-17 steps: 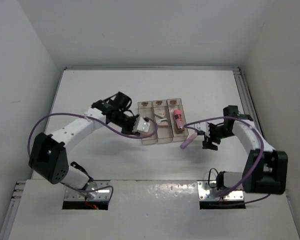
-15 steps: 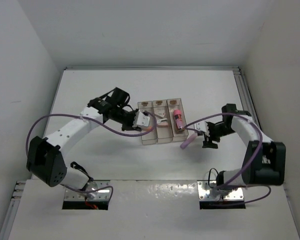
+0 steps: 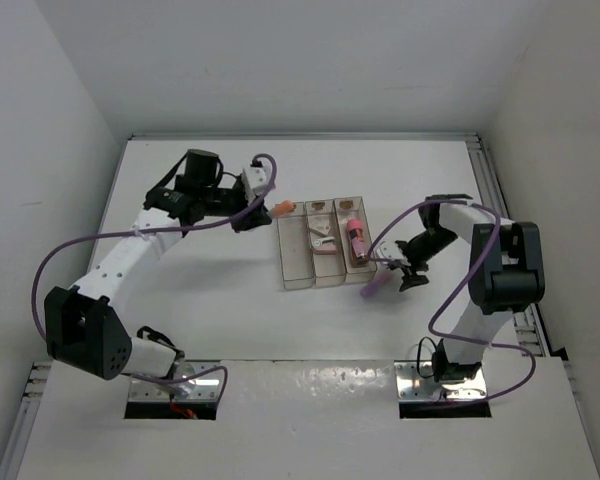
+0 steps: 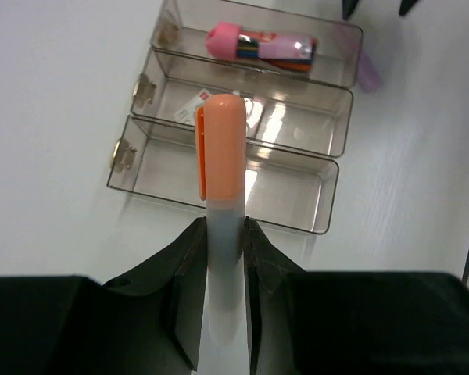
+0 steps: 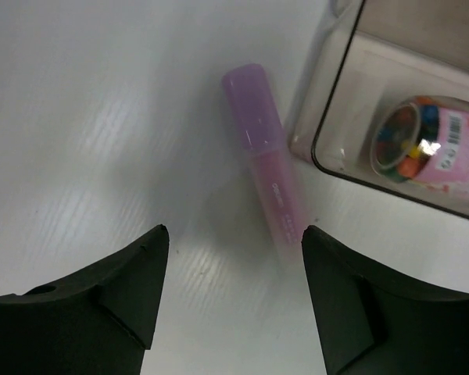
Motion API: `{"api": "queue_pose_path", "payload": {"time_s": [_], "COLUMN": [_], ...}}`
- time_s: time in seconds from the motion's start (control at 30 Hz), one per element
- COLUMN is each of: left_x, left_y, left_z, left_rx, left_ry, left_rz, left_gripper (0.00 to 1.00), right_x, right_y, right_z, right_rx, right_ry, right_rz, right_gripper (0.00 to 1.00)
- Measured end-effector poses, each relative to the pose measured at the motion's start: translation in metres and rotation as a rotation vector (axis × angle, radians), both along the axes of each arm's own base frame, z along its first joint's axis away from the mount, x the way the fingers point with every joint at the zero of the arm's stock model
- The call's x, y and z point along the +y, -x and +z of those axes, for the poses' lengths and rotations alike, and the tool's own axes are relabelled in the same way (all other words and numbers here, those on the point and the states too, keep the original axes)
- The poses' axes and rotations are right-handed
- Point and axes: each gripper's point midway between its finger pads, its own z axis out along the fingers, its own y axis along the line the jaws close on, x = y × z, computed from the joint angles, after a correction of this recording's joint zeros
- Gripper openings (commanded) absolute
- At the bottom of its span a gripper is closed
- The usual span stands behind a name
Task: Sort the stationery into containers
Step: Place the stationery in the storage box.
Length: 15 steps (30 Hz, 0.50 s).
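I need to use my left gripper to let the orange-capped pen, now held in the air near the containers, go in the empty bin (image 3: 298, 250) (image 4: 238, 180) that is beside the one holding the white eraser.
My left gripper (image 3: 261, 212) is shut on the white stick with the orange end (image 4: 223, 148), held in the air just left of the containers' (image 3: 283, 262) far end, orange end pointing at them. The left bin (image 4: 326, 205) shows nothing inside. A small white eraser (image 4: 197, 109) lies in the middle bin, and the pink-capped cylinder (image 3: 355, 240) lies in the right one. Beside the right bin's near corner, the lilac stick (image 3: 374, 284) lies on the table. My right gripper (image 3: 410, 276) stands open just right of it; the lilac stick (image 5: 266, 156) lies ahead of its fingers, closer to the right one.
White walls enclose the table on the left, back and right. A metal rail (image 3: 490, 190) runs along the right edge. Purple cables (image 3: 140, 232) loop over both arms. The right bin's corner (image 5: 316, 144) sits close to the lilac stick.
My left gripper has pulled back and to the left from over the left bin, carrying the orange-ended stick. The right wrist has shifted a little toward the lilac stick.
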Motion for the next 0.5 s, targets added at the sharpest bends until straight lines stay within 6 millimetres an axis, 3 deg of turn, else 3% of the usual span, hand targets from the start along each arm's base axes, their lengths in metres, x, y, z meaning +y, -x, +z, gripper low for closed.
{"api": "queue_pose_path", "payload": {"time_s": [0.17, 0.3, 0.5], "left_x": [0.018, 0.022, 0.021], "left_y": [-0.021, -0.026, -0.025], "left_z": [0.014, 0.019, 0.02], "left_rx": [0.071, 0.103, 0.126], "left_ry": [0.101, 0.144, 0.16], "left_rz": [0.154, 0.197, 0.2], "left_gripper": [0.0, 0.0, 0.0], "right_x": [0.006, 0.013, 0.014], "right_y": [0.004, -0.008, -0.018], "right_z": [-0.012, -0.017, -0.024], "right_rx": [0.03, 0.01, -0.018], "right_ry": [0.022, 0.024, 0.046], "right_rz": [0.054, 0.079, 0.105], "right_gripper": [0.68, 0.67, 0.55]}}
